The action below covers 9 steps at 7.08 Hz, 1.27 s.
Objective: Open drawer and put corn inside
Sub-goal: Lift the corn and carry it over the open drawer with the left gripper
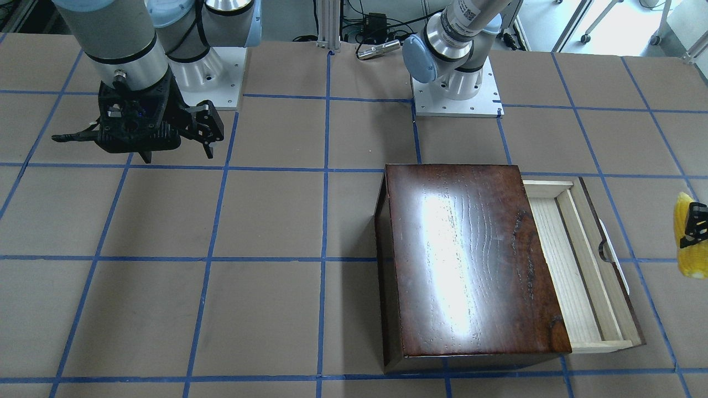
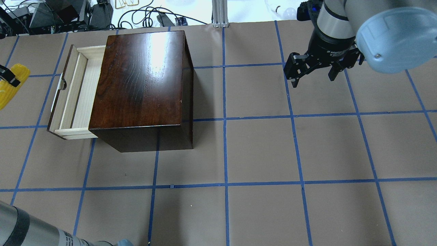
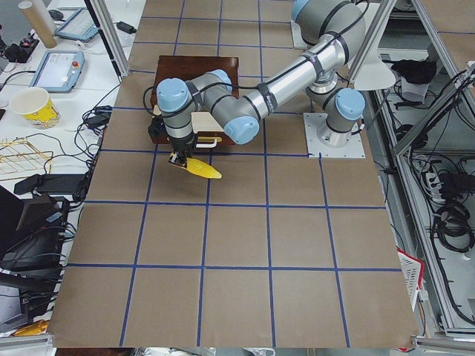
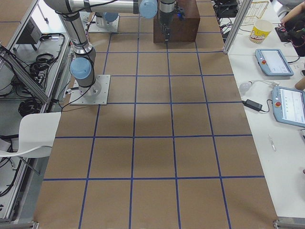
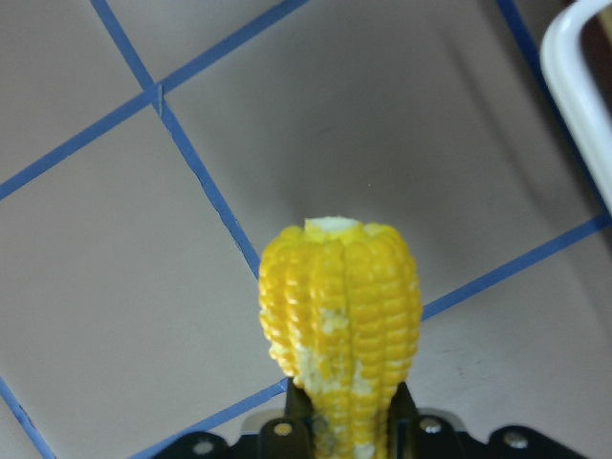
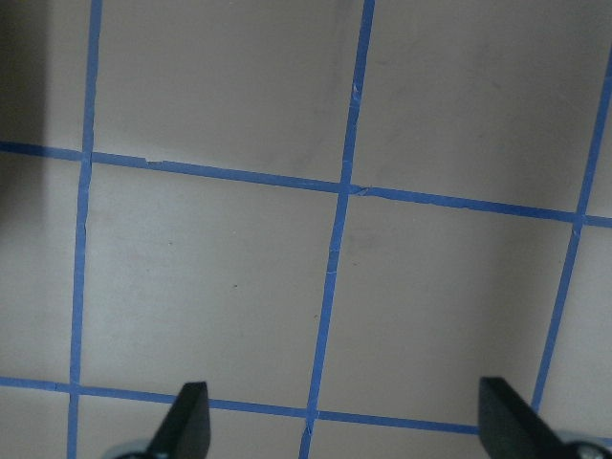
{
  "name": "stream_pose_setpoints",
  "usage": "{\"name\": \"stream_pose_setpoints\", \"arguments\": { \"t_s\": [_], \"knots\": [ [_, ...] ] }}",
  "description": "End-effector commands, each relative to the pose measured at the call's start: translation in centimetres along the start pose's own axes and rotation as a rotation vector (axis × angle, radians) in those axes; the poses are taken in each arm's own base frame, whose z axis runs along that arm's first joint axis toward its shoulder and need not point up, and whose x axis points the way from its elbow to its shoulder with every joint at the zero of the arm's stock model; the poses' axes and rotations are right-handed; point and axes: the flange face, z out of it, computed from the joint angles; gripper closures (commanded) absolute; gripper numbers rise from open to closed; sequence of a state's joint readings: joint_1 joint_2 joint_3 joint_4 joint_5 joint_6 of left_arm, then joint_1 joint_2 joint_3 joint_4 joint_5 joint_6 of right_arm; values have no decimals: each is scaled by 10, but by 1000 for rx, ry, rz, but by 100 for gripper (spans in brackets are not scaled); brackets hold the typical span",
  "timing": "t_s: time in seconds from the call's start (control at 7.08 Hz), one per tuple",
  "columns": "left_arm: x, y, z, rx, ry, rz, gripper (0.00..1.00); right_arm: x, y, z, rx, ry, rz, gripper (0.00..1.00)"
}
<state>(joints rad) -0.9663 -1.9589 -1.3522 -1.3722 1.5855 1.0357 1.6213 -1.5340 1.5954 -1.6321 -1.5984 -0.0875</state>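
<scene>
I need to let go of the yellow corn with my left gripper on the pale bottom of the open drawer (image 1: 572,265), about halfway along it.
The glossy dark-wood box (image 2: 143,82) (image 1: 470,260) stands on the table. Its pale wood drawer (image 2: 73,95) (image 1: 581,265) is pulled out, and no object shows in the part I can see. The white handle plate (image 1: 614,260) is on its front. My left gripper (image 5: 349,421) is shut on the yellow corn (image 5: 339,316) (image 2: 10,85) (image 1: 688,237) and holds it above the table, just beyond the drawer front. In the exterior left view the corn (image 3: 200,167) hangs under the near arm. My right gripper (image 2: 312,75) (image 1: 177,152) is open and empty, far from the box.
The arm bases (image 1: 456,94) (image 1: 207,83) are bolted at the table's robot side. Blue tape lines (image 2: 225,119) grid the brown table. Cables and gear (image 2: 68,13) lie past the far edge. A popcorn cup (image 3: 33,107) and tablets sit on a side bench.
</scene>
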Motion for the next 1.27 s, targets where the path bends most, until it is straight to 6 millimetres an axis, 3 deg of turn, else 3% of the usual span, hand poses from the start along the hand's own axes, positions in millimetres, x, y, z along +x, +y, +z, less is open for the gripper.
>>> {"name": "stream_pose_setpoints", "arguments": {
  "t_s": [0.0,0.42,0.71,0.85,1.13],
  "knots": [
    [43,-29,-33,3,22,-93,100,0,0,0,0,0,0,0],
    [124,-77,-47,10,84,-246,100,0,0,0,0,0,0,0],
    [136,-93,-18,-14,147,-340,100,2,0,0,0,0,3,0],
    [139,-91,-5,-20,183,-364,100,2,0,0,0,0,3,0],
    [133,-93,22,-17,180,-358,100,0,0,0,0,0,0,0]
  ]
}}
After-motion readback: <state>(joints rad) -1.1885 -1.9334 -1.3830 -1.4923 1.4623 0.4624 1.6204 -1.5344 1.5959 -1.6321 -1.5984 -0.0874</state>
